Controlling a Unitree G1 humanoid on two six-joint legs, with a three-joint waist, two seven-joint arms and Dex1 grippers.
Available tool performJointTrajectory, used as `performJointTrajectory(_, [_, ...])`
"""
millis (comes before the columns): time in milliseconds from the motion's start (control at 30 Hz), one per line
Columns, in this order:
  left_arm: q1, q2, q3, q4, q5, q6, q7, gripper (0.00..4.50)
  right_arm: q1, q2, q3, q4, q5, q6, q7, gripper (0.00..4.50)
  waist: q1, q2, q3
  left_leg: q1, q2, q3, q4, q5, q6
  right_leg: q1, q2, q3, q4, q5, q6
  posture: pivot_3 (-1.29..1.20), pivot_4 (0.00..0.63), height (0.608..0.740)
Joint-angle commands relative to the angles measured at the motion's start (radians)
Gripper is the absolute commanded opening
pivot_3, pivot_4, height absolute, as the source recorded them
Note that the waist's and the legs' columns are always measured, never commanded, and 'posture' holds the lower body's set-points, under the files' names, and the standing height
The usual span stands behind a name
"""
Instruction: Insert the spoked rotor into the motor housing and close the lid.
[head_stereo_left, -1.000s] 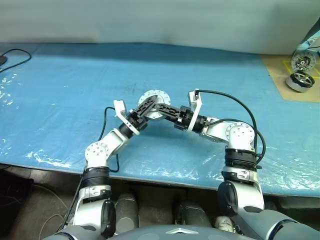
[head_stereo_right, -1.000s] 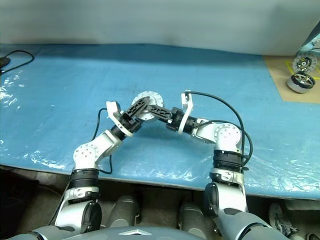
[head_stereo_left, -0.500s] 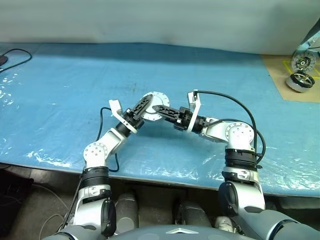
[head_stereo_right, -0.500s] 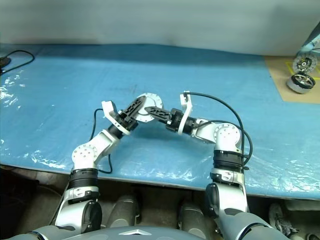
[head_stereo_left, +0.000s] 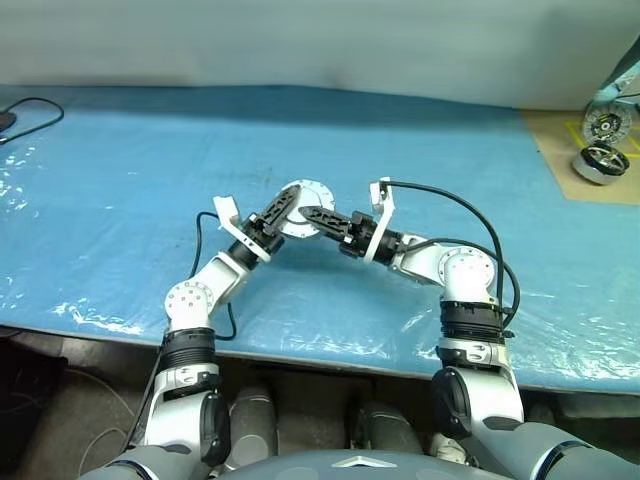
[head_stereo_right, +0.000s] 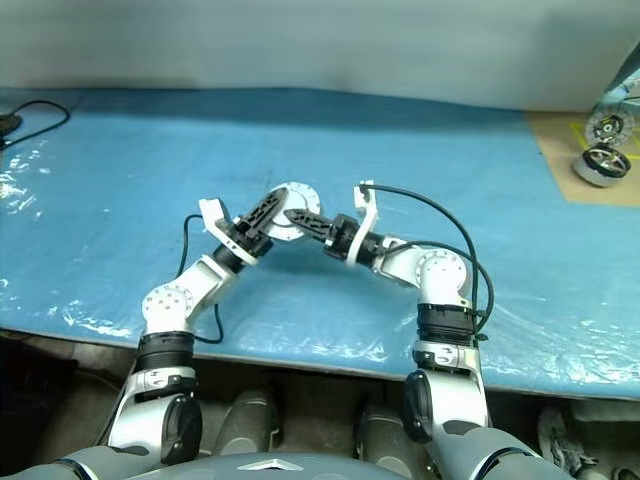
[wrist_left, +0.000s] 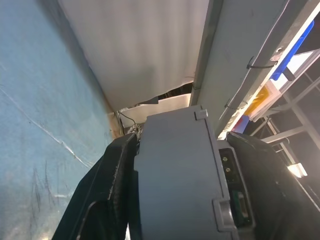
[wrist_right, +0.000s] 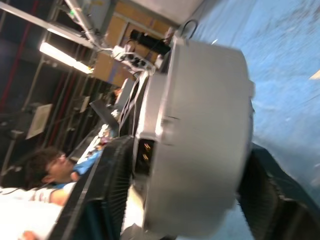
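Next, my left gripper sets the motor housing down on the blue sheet (head_stereo_left: 232, 207), in the spot beneath the white bracket of this same left gripper. The housing is now held off the blue table.
The round silvery motor housing (head_stereo_left: 308, 199) is held off the blue table, between my two grippers at the table's middle. My left gripper (head_stereo_left: 281, 211) comes in from the left and is shut on it, one black finger (wrist_left: 107, 190) on each side of its flat grey face (wrist_left: 175, 170). My right gripper (head_stereo_left: 320, 215) reaches it from the right. In the right wrist view the thick housing (wrist_right: 210, 125) has the thinner lid (wrist_right: 152, 100) lying against it, with a narrow seam between them. The spoked rotor is hidden.
The blue plastic sheet (head_stereo_left: 120, 170) covers the table. On a brown board at the far right stand another motor with a dark ringed base (head_stereo_left: 600, 162) and an upright disc (head_stereo_left: 606, 125). A black cable (head_stereo_left: 30, 112) lies at the far left. A person (wrist_right: 45, 165) shows in the background.
My left gripper's fingers, spread wide around the housing a second ago, have closed onto it. Both hands have stayed at the same spot.
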Motion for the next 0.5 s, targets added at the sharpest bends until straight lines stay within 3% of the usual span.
performJointTrajectory(33, [-0.006, -0.012, -0.032, 0.001, 0.049, -0.018, 0.003, 2.51, -0.026, 0.0, -0.01, -0.059, 0.036, -0.043, 0.027, 4.12, -0.001, 0.0, 0.0, 0.0, 0.0, 0.0, 0.001, 0.0, 0.0, 0.0, 0.0, 0.0, 0.0, 0.0, 0.0, 0.0, 0.15, 0.74])
performJointTrajectory(67, [-0.008, -0.015, -0.028, 0.0, 0.054, -0.025, 0.004, 2.51, -0.03, -0.003, -0.008, -0.052, 0.032, -0.038, 0.016, 4.43, -0.002, 0.0, 0.0, 0.0, 0.0, 0.0, 0.001, 0.0, 0.0, 0.0, 0.0, 0.0, 0.0, 0.0, 0.001, 0.0, 0.15, 0.74])
performJointTrajectory(500, [-0.11, 0.035, 0.141, 0.029, 0.011, -0.174, 0.052, 2.51, -0.022, -0.031, -0.018, -0.028, 0.029, -0.042, 0.001, 4.43, -0.007, 0.0, 0.0, 0.001, 0.0, -0.001, 0.001, 0.0, 0.0, 0.0, 0.002, 0.0, 0.001, 0.001, 0.001, 0.0, 0.15, 0.74])
